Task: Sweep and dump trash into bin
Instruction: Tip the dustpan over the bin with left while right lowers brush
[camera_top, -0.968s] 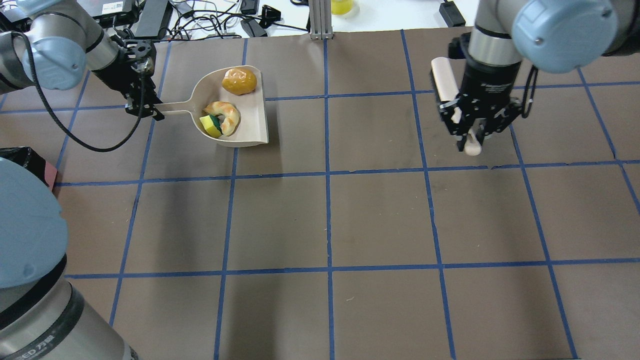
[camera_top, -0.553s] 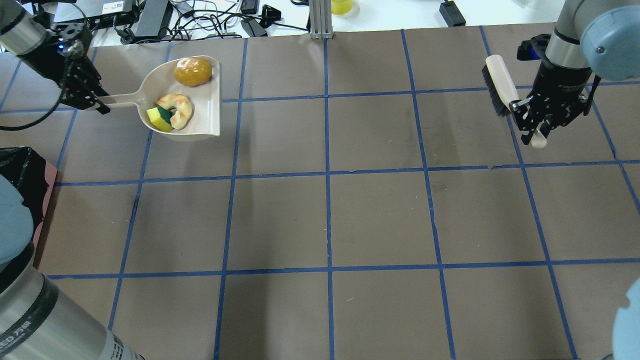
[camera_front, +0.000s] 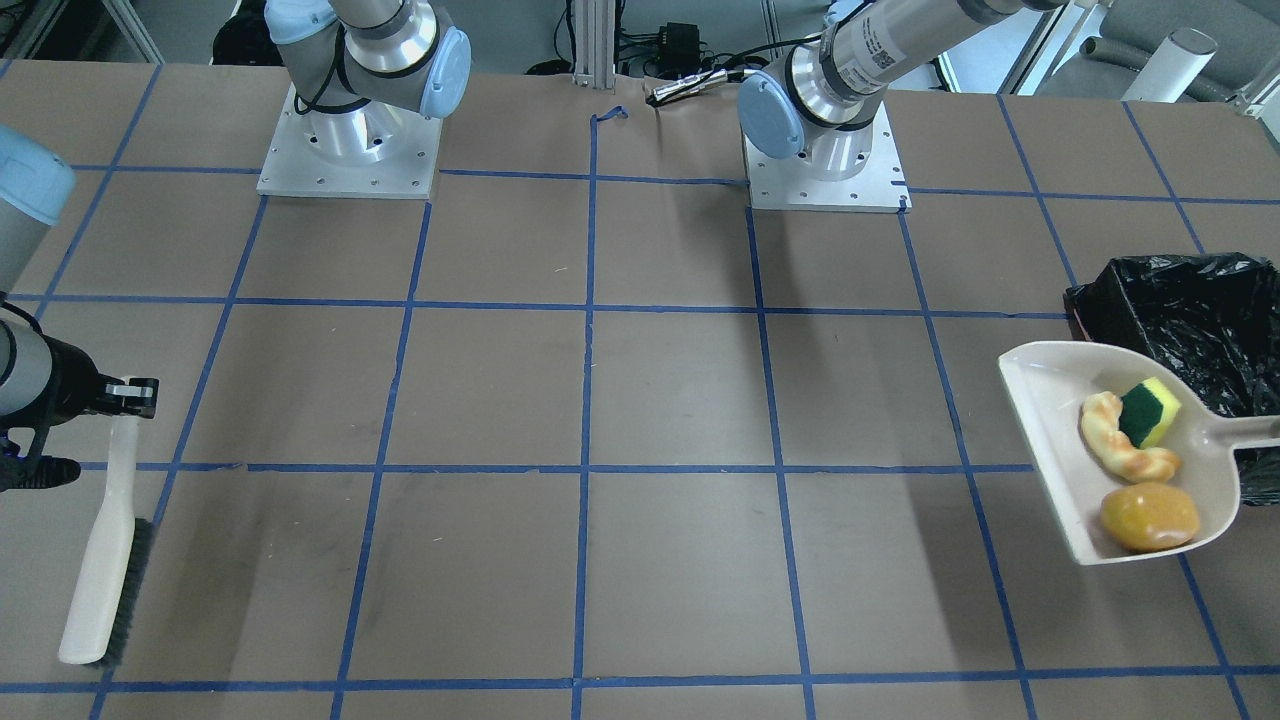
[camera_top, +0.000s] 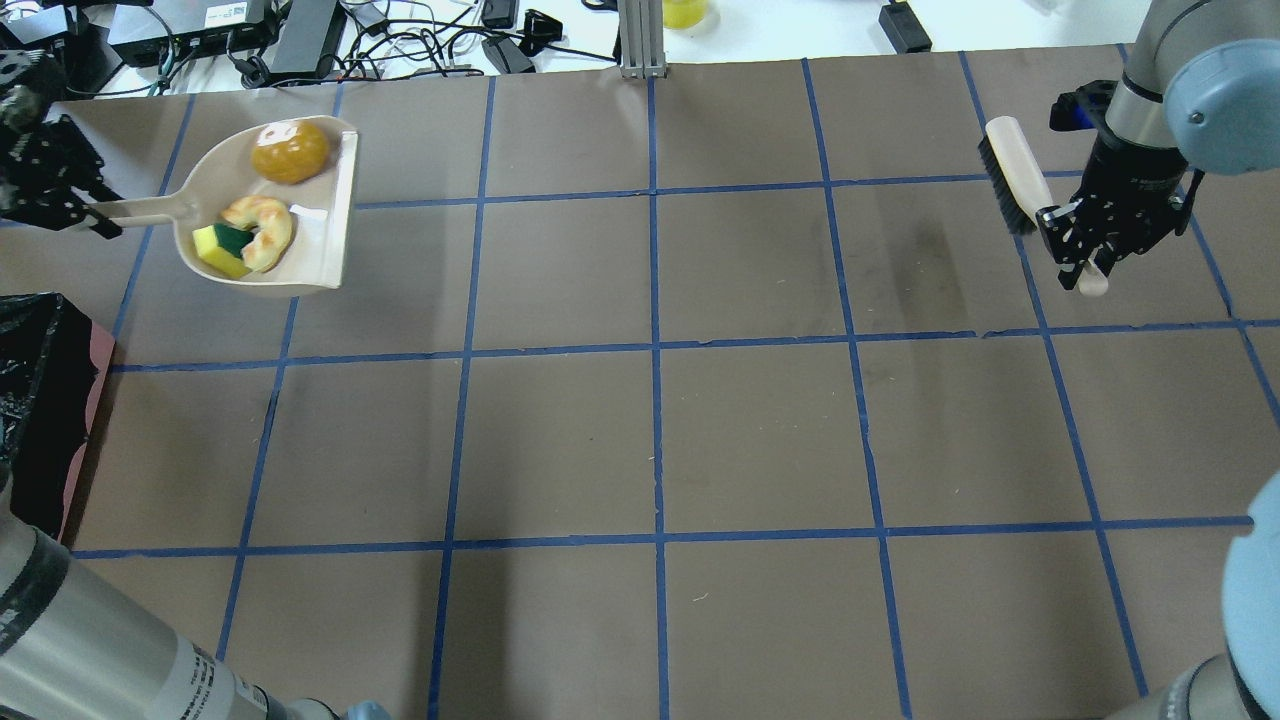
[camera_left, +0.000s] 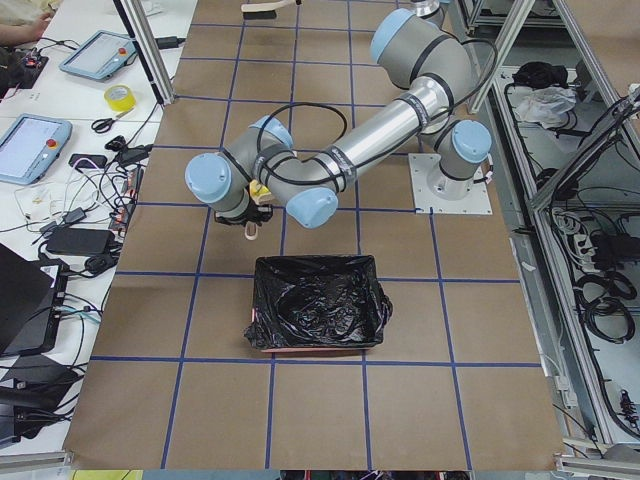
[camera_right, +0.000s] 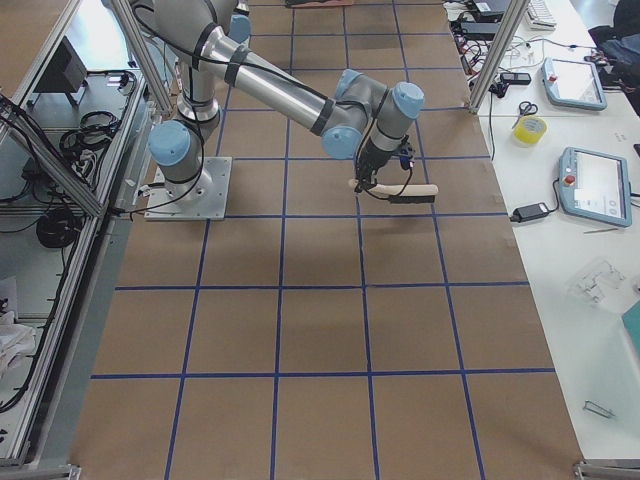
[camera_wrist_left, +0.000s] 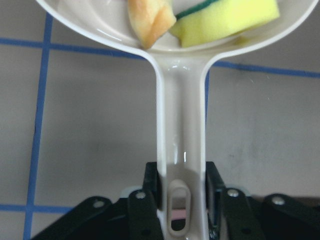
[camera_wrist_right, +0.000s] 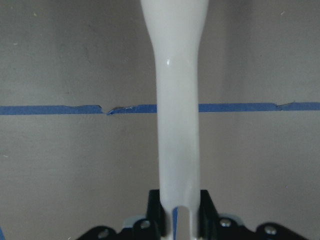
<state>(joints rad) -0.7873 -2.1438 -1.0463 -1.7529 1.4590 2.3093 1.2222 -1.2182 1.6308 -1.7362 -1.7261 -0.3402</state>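
Observation:
The robot's right gripper should set the brush down across the blue tape line (camera_front: 144, 509) (camera_wrist_right: 175, 75) next to the nearby tape crossing.
My left gripper (camera_top: 85, 210) is shut on the handle (camera_wrist_left: 181, 150) of the beige dustpan (camera_top: 325, 225) and holds it above the table's far left. In the pan lie the trash items: the golden-brown potato-like lump (camera_top: 290, 150), the tan croissant (camera_top: 262, 230) and the yellow-and-green sponge (camera_top: 218, 245). The pink bin (camera_top: 40, 400) with its black bag stands at the left edge, nearer to me than the pan; in the front-facing view the pan (camera_front: 1040, 420) overlaps the bin's edge (camera_front: 1190, 310). My right gripper (camera_top: 1090, 255) is shut on the handle of a brush (camera_top: 1015, 175) at the far right.
Cables, power bricks and a metal post (camera_top: 640, 40) lie beyond the table's far edge. The brown table top carries a blue tape grid (camera_top: 655, 350). The brush bristles (camera_front: 130, 590) hang close to the table on the right arm's side.
My left gripper has carried the loaded dustpan further left, toward the bin's side. My right gripper has moved the brush right, away from the middle, then held there.

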